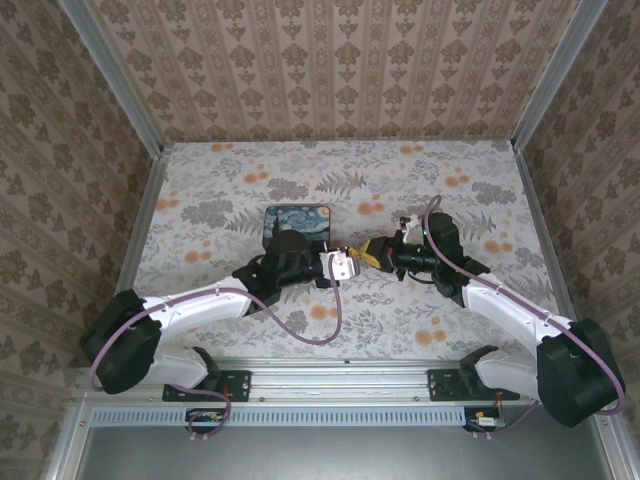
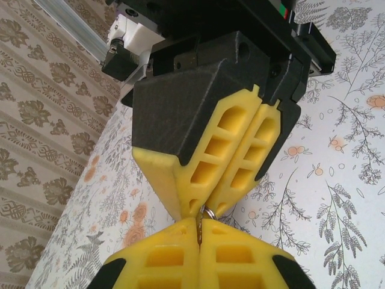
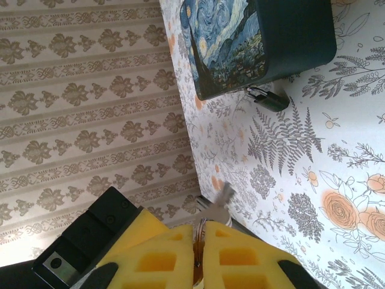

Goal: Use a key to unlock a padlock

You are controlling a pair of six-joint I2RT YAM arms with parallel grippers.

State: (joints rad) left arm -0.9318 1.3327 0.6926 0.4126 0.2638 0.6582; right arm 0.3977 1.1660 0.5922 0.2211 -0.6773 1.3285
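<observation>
My left gripper is pinching the key close to the ring and to my right gripper's fingers, so it should open, turn and take hold of the key's far end [image 2: 200,236].
The tiny dark padlock [image 3: 267,99] lies on the table against the near side of the starry-night box [image 3: 240,42]. My two grippers meet tip to tip over the middle of the table, the left gripper [image 1: 345,263] facing the right gripper [image 1: 373,256]. In the left wrist view my left gripper [image 2: 201,223] is shut on a thin metal edge of the key [image 2: 200,232], with its small ring [image 2: 208,212] just above. The right gripper [image 3: 200,229] is shut on the reddish-brown part of the key [image 3: 198,265]. A blurred silvery piece [image 3: 221,195] sticks out past its tips.
The painted box [image 1: 297,222] stands just behind the left arm's wrist. Flower-patterned paper covers the table [image 1: 450,190], and patterned walls close it in at the back and both sides. Open table lies to the far right and along the back.
</observation>
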